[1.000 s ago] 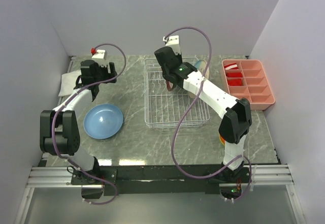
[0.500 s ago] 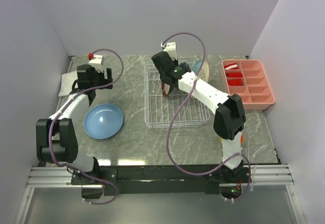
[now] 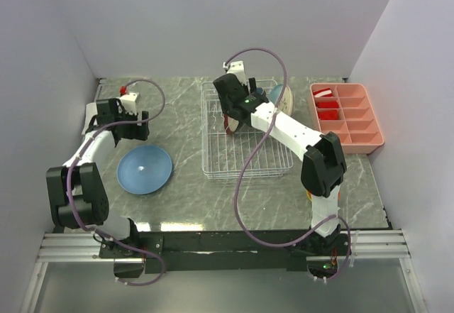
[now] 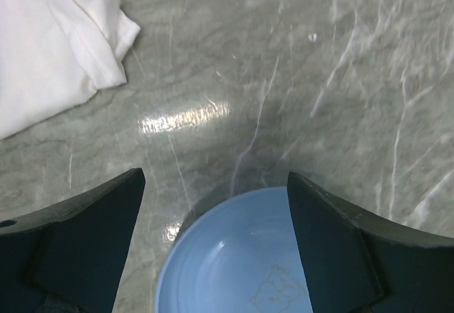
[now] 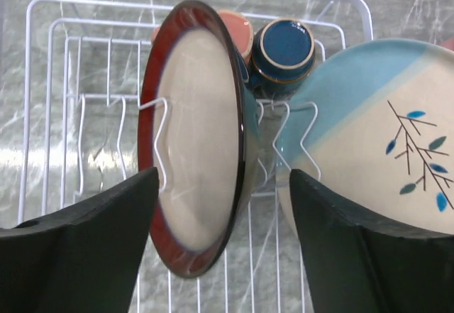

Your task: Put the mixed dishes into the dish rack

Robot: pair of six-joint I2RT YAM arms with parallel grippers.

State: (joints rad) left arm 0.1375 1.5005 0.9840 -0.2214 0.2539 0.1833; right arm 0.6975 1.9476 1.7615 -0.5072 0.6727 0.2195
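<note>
The light blue dish is next for my left gripper, which should go there and close on its rim [image 3: 120, 160] [image 4: 166, 269], on the side toward the white folded cloth.
The dish rack [image 3: 248, 158] is a white wire basket at mid-table. A dark maroon-rimmed plate [image 5: 195, 135] stands on edge between its prongs, with my right gripper [image 5: 223, 174] open astride it, both jaws apart from the plate. Behind it are a dark blue mug [image 5: 285, 50] and a salmon-orange dish [image 5: 240, 28]. A cream-and-light-blue plate [image 5: 369, 135] leans at the right. A light blue dish [image 3: 145, 169] lies flat left of the rack. My left gripper [image 4: 215, 178] hangs open and empty above its far rim [image 4: 241, 256].
A white folded cloth [image 4: 50, 43] lies at the far left by the wall. A pink compartment tray [image 3: 347, 114] with red pieces sits at the far right. Something orange [image 3: 310, 196] shows partly behind the right arm's base.
My right gripper has opened and let go of the maroon-rimmed plate, which stays standing in the rack. The left arm has swung left and nearer, over the blue dish's far rim.
</note>
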